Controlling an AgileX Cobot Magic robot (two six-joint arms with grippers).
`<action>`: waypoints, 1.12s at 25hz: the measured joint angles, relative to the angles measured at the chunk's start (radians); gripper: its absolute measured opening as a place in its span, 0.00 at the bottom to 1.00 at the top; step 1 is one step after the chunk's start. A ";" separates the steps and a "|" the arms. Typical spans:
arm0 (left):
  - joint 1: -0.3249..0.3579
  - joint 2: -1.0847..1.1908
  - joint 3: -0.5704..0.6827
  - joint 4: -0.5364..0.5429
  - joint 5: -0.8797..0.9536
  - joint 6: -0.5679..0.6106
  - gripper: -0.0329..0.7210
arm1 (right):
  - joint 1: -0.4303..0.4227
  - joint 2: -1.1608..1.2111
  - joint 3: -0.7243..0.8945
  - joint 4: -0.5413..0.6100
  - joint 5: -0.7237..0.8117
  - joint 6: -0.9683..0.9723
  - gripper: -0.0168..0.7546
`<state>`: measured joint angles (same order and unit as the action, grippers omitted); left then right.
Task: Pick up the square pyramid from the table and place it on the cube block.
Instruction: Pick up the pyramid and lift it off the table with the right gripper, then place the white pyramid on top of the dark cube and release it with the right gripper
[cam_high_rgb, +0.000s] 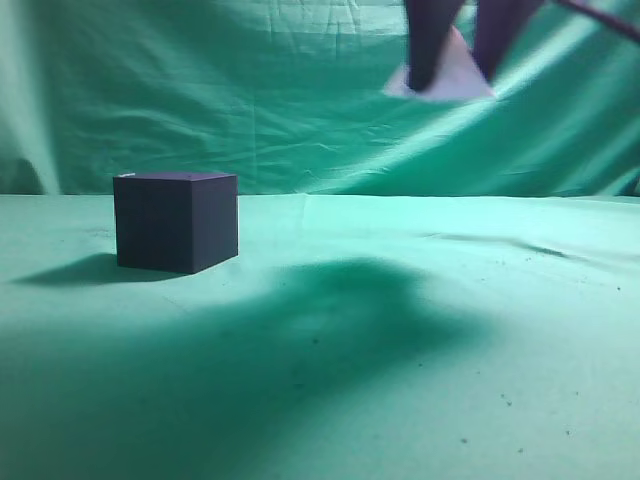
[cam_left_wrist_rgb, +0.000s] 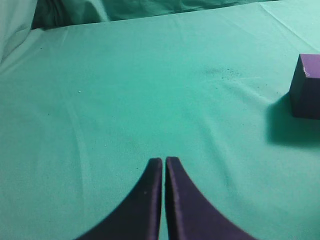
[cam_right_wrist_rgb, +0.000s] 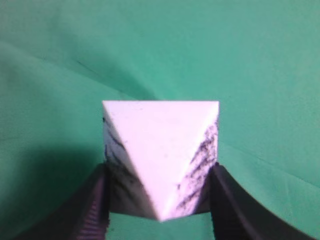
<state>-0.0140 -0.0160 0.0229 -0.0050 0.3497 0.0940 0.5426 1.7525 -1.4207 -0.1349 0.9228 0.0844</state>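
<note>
The robot's right gripper should release the square pyramid on the flat top side of the dark navy cube block (cam_high_rgb: 175, 176).
My right gripper (cam_high_rgb: 455, 70) is shut on the pale white-lavender square pyramid (cam_high_rgb: 455, 78) and holds it high in the air at the upper right of the exterior view. In the right wrist view the pyramid (cam_right_wrist_rgb: 160, 150) sits between the two dark fingers, with dark streaky smudges on its side faces. The dark navy cube block (cam_high_rgb: 176, 220) stands on the green table (cam_high_rgb: 400, 400) at the left, well below and left of the pyramid. It also shows at the right edge of the left wrist view (cam_left_wrist_rgb: 306, 87). My left gripper (cam_left_wrist_rgb: 163, 161) is shut and empty above bare cloth.
A wrinkled green cloth backdrop (cam_high_rgb: 250, 90) hangs behind the table. A broad shadow (cam_high_rgb: 330, 310) lies on the cloth right of the cube. Small dark specks (cam_left_wrist_rgb: 222, 72) dot the cloth.
</note>
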 joint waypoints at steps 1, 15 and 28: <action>0.000 0.000 0.000 0.000 0.000 0.000 0.04 | 0.028 0.006 -0.036 0.008 0.026 -0.011 0.50; 0.000 0.000 0.000 0.000 0.000 0.000 0.04 | 0.323 0.361 -0.484 0.061 0.191 -0.058 0.50; 0.000 0.000 0.000 0.000 0.000 0.000 0.04 | 0.323 0.402 -0.493 0.112 0.174 -0.081 0.50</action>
<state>-0.0140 -0.0160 0.0229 -0.0050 0.3497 0.0940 0.8656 2.1544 -1.9136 -0.0225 1.0971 0.0035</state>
